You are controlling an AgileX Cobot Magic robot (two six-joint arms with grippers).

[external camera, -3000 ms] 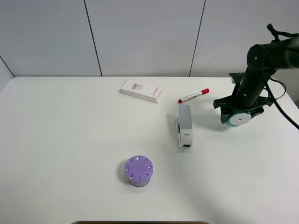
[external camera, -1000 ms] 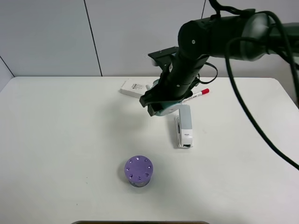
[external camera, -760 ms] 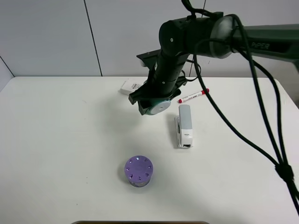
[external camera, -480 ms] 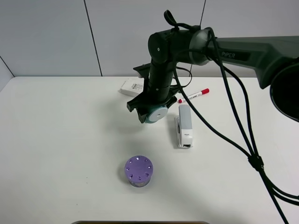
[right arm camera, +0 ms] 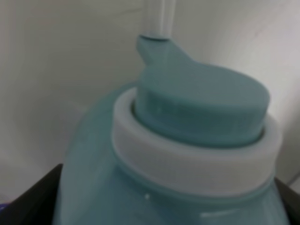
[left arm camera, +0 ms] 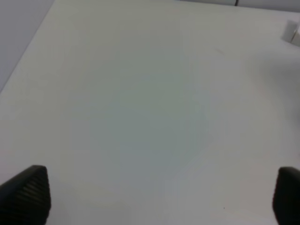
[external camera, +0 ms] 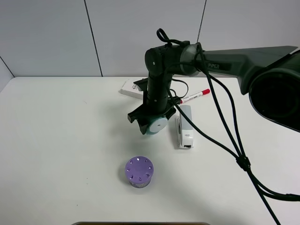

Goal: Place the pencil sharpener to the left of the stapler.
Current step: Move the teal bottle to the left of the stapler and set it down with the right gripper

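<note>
The robot's right gripper will release the teal bottle on the table (external camera: 150, 129) beside the stapler, behind the purple cylinder.
My right gripper (external camera: 151, 123) has reached across the table and is shut on the teal pencil sharpener (external camera: 156, 125), whose white round face points toward the camera. It sits low over the table just left of the grey-and-white stapler (external camera: 184, 126); whether it touches the table I cannot tell. The right wrist view is filled by the sharpener's teal body (right arm camera: 168, 159) and its white ring. In the left wrist view two dark fingertips (left arm camera: 26, 192) stand wide apart over bare table with nothing between them, so the left gripper (left arm camera: 154, 197) is open.
A purple round cylinder (external camera: 139, 172) with holes on top stands in front of the sharpener. A flat white box (external camera: 131, 88) lies behind the arm, and a red-capped marker (external camera: 193, 96) behind the stapler. The right arm's cables hang over the table's right side.
The right arm has carried the sharpener from the table's right side over the stapler to its left, and over the last half second lowered it toward the table.
</note>
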